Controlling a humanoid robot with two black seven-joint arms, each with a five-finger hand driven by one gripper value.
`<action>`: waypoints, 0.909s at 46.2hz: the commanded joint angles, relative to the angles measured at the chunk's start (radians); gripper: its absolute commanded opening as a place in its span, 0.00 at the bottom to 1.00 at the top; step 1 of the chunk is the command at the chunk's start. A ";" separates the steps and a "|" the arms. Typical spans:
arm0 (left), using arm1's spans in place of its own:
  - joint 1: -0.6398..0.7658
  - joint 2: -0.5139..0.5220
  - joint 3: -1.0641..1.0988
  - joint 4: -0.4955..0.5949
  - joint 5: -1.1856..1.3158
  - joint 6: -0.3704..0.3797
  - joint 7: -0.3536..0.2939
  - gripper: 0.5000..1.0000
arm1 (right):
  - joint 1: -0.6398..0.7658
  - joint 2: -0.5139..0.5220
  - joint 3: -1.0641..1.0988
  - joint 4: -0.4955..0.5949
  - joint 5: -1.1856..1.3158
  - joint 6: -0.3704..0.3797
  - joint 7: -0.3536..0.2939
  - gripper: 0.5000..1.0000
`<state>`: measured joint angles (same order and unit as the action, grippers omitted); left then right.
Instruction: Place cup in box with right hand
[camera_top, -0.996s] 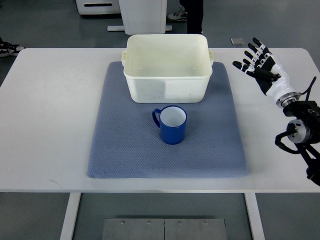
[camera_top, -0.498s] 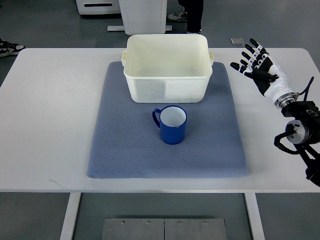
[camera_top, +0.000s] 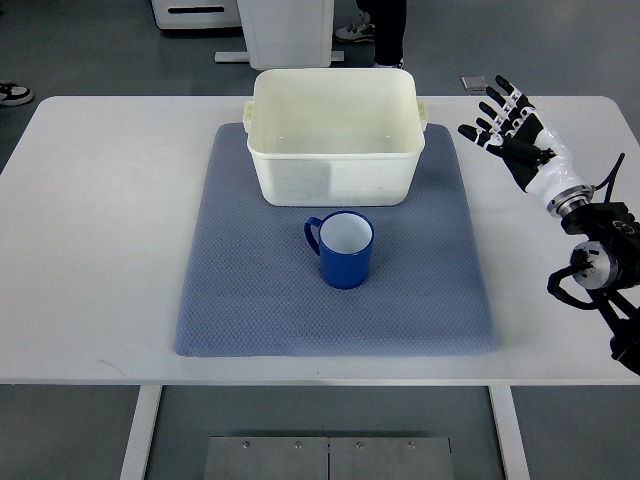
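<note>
I need to reach in from the side opposite the cup's handle and close my right gripper around the body of the blue cup (camera_top: 362, 259).
A blue cup (camera_top: 342, 249) with a white inside stands upright on a blue-grey mat (camera_top: 250, 300), its handle to the left. A white plastic box (camera_top: 334, 134) stands empty just behind the cup on the mat's far part. My right hand (camera_top: 513, 128) is open with fingers spread, over the table's far right, well right of the box and apart from the cup. The left arm is out of view.
The white table (camera_top: 100, 230) carries the mat. The right arm's wrist and joints (camera_top: 600, 265) sit near the table's right edge. A person's shoe (camera_top: 14, 94) shows at the far left, and white equipment (camera_top: 285, 30) stands behind the table.
My right hand has drifted slightly left, fingers still spread. The cup and box have not moved.
</note>
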<state>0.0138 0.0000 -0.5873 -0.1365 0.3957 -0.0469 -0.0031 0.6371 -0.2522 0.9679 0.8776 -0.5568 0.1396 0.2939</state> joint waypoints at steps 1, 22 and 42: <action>0.000 0.000 0.000 0.000 0.002 0.001 0.000 1.00 | -0.001 -0.001 0.000 -0.002 0.000 0.000 0.002 0.99; 0.000 0.000 0.000 0.000 0.000 -0.001 0.000 1.00 | 0.003 -0.006 0.003 -0.002 0.000 -0.011 0.002 0.99; 0.000 0.000 0.000 0.000 0.000 -0.001 0.000 1.00 | 0.007 -0.006 0.000 -0.002 0.000 -0.008 -0.001 1.00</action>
<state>0.0138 0.0000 -0.5874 -0.1364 0.3958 -0.0477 -0.0031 0.6443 -0.2578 0.9680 0.8769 -0.5568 0.1306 0.2929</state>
